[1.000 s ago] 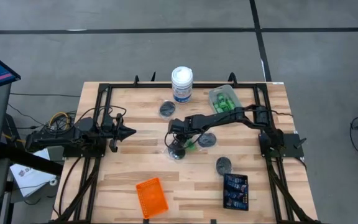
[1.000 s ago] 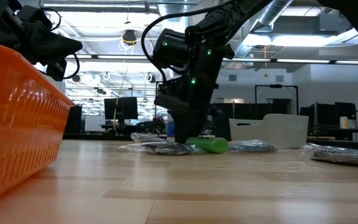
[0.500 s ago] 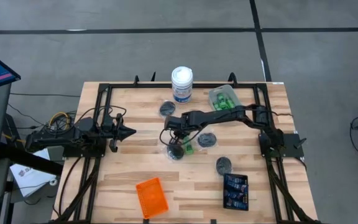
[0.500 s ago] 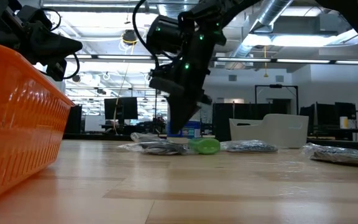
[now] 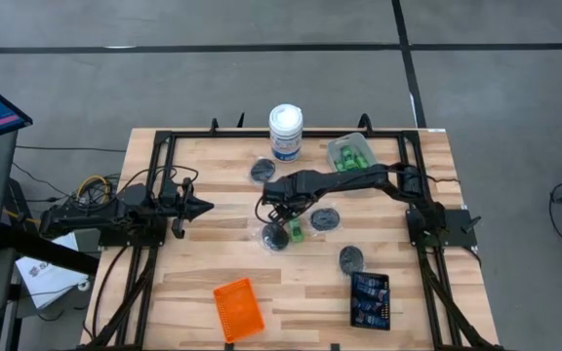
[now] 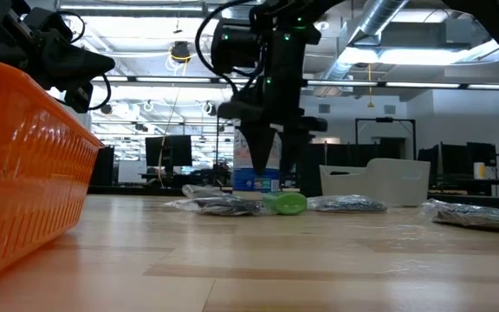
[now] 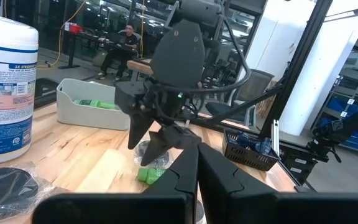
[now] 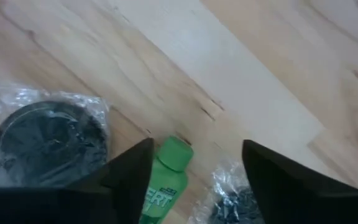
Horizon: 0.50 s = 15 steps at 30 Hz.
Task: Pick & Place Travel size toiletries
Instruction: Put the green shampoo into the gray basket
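Next, my right gripper opens wider, turns and grips the green bottle's body (image 8: 161, 194), because the green bottle's cap sits between its fingers and the body slants toward one finger.
My right gripper (image 5: 282, 211) (image 6: 273, 178) hangs open, fingers pointing down, a little above a small green bottle (image 5: 296, 232) (image 6: 285, 204) (image 8: 164, 185) that lies on its side on the table. Beside the bottle rests a dark grey puck in clear wrap (image 5: 273, 238) (image 8: 48, 145). More wrapped pucks (image 5: 326, 219) (image 5: 351, 258) (image 5: 261, 172) lie around. My left gripper (image 5: 206, 206) (image 7: 197, 153) waits shut at the table's left side, pointing toward the middle.
A tall white canister (image 5: 286, 131) stands at the far edge. Next to it is a light grey bin with green bottles (image 5: 351, 154). A black tray with blue tubes (image 5: 370, 299) and an orange tray (image 5: 237, 308) sit near the front edge. A person sits in the room beyond.
My right gripper has risen from the table beside the bottle and puck, tipped sideways on the way, and now points straight down above them. The green bottle has turned about on the table and shows more end-on in the low view.
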Available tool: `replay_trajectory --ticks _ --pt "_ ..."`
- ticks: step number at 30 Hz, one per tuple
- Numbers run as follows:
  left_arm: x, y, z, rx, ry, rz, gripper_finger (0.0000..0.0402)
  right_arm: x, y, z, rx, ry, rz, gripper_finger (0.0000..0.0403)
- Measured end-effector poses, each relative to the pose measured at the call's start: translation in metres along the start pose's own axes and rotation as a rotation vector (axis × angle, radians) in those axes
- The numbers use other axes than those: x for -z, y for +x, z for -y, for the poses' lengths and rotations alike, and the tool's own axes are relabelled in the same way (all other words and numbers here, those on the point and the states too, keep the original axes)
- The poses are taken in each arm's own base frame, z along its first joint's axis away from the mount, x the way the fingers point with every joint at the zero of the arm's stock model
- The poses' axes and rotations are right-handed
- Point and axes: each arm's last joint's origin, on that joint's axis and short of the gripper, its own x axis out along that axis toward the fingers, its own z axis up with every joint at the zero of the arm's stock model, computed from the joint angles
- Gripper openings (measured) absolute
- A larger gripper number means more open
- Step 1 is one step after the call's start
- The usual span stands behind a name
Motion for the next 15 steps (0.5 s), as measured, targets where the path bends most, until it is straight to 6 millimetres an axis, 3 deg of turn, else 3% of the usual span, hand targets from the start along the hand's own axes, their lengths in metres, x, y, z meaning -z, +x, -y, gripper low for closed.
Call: replay_trajectory --ticks 4,15 --pt "0.000 0.000 0.000 0.000 0.000 0.000 0.0001 0.004 0.007 0.003 0.016 0.035 -0.017 0.0259" --pt "0.000 0.000 0.000 0.000 0.000 0.000 0.0001 0.019 0.040 0.000 -0.076 0.076 -0.069 0.0239"
